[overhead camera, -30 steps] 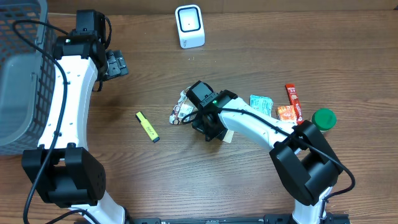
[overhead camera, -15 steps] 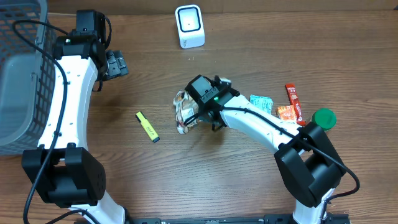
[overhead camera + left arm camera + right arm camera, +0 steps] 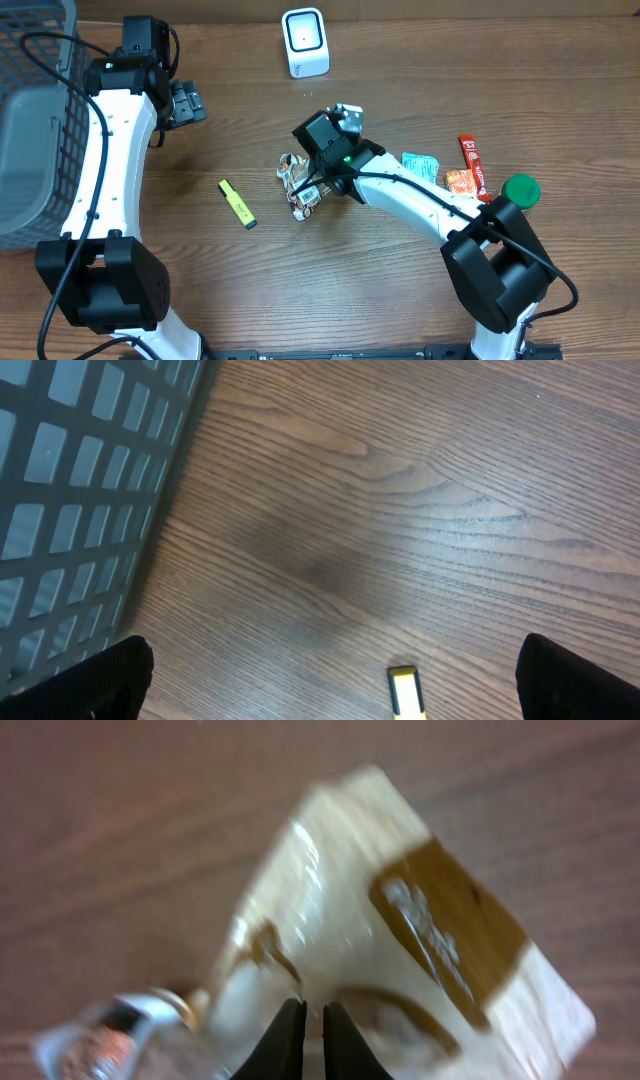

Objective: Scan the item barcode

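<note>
I should put the packet down and take it by its brown-banded end (image 3: pixel 455 932), because my right gripper is pinching its middle, which is crinkled close beside the barcode.
The item is a crinkled cream-and-brown snack packet (image 3: pixel 298 183) near the table's middle. My right gripper (image 3: pixel 318 178) is shut on it. In the right wrist view the two black fingertips (image 3: pixel 291 1032) pinch the glossy wrapper (image 3: pixel 400 920), which fills only part of the blurred frame, with bare table around it. The white scanner (image 3: pixel 305 42) stands at the back of the table, well apart from the packet. My left gripper (image 3: pixel 187 104) hangs open at the back left with nothing between its fingers (image 3: pixel 110 678). A black-and-white barcode shows on the packet in the overhead view.
A grey mesh basket (image 3: pixel 30 120) fills the left edge, its wall (image 3: pixel 80 490) close to the left gripper. A yellow marker (image 3: pixel 237 203) lies left of the packet. At the right lie a teal sachet (image 3: pixel 420 165), orange packet (image 3: pixel 460 182), red stick (image 3: pixel 471 160) and green lid (image 3: pixel 521 190).
My right wrist has swung toward the back of the table, with the gripper still shut on the packet. The packet has turned and shifted slightly. The left arm has not moved.
</note>
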Robot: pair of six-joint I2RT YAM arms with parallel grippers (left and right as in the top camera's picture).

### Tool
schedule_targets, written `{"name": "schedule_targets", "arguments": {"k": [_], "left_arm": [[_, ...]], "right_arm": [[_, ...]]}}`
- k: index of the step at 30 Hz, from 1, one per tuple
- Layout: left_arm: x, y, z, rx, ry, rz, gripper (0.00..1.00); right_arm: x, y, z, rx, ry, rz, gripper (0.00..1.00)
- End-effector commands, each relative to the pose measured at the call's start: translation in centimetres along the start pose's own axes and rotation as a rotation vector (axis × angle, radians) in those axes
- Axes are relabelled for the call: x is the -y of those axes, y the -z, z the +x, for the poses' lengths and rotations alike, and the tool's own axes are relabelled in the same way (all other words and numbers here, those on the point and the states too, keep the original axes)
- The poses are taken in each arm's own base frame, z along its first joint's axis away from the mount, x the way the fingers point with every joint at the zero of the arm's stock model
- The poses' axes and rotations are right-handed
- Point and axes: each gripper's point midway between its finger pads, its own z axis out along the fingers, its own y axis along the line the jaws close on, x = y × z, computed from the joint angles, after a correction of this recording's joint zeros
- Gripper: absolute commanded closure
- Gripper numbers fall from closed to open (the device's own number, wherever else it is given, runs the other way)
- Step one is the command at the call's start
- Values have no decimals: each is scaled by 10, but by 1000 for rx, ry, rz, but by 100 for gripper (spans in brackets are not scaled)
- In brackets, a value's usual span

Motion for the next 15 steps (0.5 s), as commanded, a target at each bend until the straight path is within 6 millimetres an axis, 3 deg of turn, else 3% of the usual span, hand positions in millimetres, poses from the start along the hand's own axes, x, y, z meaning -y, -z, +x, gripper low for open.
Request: {"name": "schedule_targets", "arguments": {"k": [1, 4, 8, 13, 15], "left_arm": [[2, 4, -3, 18, -22, 0, 0], [2, 4, -3, 18, -22, 0, 0], [2, 4, -3, 18, -22, 0, 0], [2, 4, -3, 18, -22, 0, 0], [2, 4, -3, 18, -22, 0, 0]], "right_arm": [[8, 8, -33, 140, -15, 52, 91], [7, 1, -36, 163, -27, 51, 91], [8, -18, -28, 151, -22, 67, 84], [25, -31, -19, 101, -20, 117, 90], [30, -34, -1, -1, -5, 110, 92]]}}
